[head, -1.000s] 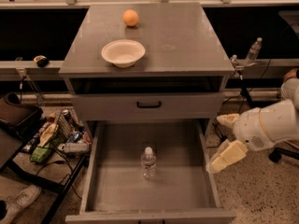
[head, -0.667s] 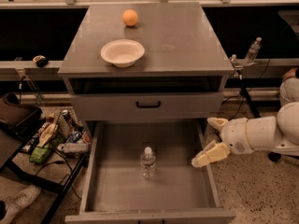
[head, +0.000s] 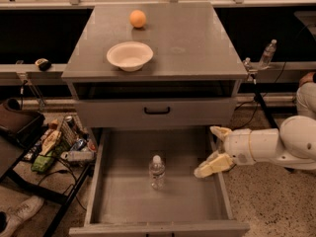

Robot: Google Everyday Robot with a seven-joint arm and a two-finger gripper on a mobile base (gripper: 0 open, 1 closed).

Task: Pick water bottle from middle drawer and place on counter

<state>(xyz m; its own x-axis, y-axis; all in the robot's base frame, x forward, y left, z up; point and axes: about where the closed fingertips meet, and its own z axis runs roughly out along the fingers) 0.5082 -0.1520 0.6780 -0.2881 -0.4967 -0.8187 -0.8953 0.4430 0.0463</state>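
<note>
The robot's gripper should next move to the water bottle in the open drawer and close on its upper half (head: 156, 168), just below its white cap.
The water bottle (head: 157, 172), small and clear with a white cap, stands upright on the floor of the open middle drawer (head: 128, 204). My gripper (head: 213, 149) reaches in from the right, over the drawer's right wall, with its two pale fingers spread open and nothing between them. It is to the right of the bottle and apart from it. The counter (head: 192, 38) is the flat grey top of the cabinet above.
A white bowl (head: 129, 55) and an orange (head: 138, 19) sit on the counter. A shut drawer with a black handle (head: 157, 111) is above the open one. Another clear bottle (head: 267, 54) stands at the right. Clutter (head: 59, 144) lies on the floor at the left.
My gripper has moved left, from outside the drawer's right side to over its right wall, closer to the bottle. The bottle has not moved.
</note>
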